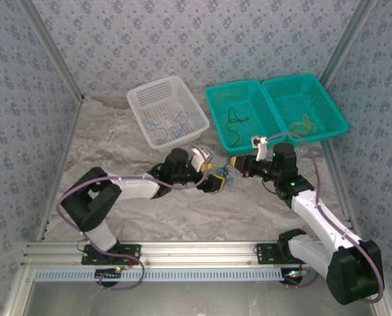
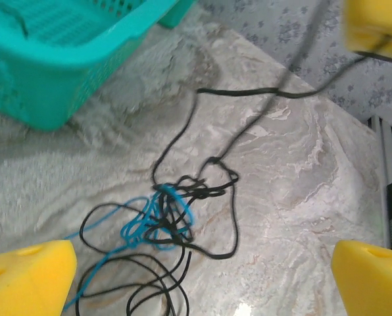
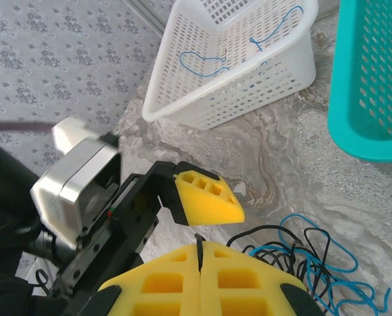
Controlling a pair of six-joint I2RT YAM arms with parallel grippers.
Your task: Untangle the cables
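The black cable in my right gripper loops into the tangle, so my left gripper will pinch the blue cables [image 2: 143, 227] and hold them back while my right gripper pulls.
A tangle of thin black and blue cables [image 2: 170, 217] lies on the marble-patterned table between the two grippers, seen from above as a small knot [image 1: 226, 175]. My left gripper [image 2: 202, 270] hovers over the tangle, open wide, its yellow fingertips [image 2: 31, 276] at either side and holding nothing. My right gripper [image 3: 199, 249] is shut, with the end of a black cable [image 3: 197, 242] pinched between its pads. That black cable [image 2: 248, 93] runs from the tangle up towards the right gripper. In the right wrist view the tangle [image 3: 308, 260] lies just right of the pads.
At the back stands a white basket [image 1: 155, 84] holding blue cables [image 3: 206, 62]. Beside it, one teal basket [image 1: 232, 86] holds a black cable [image 1: 234, 118] and another teal basket [image 1: 288, 79] holds a yellow-tan one [image 1: 306, 122]. Patterned walls enclose the table.
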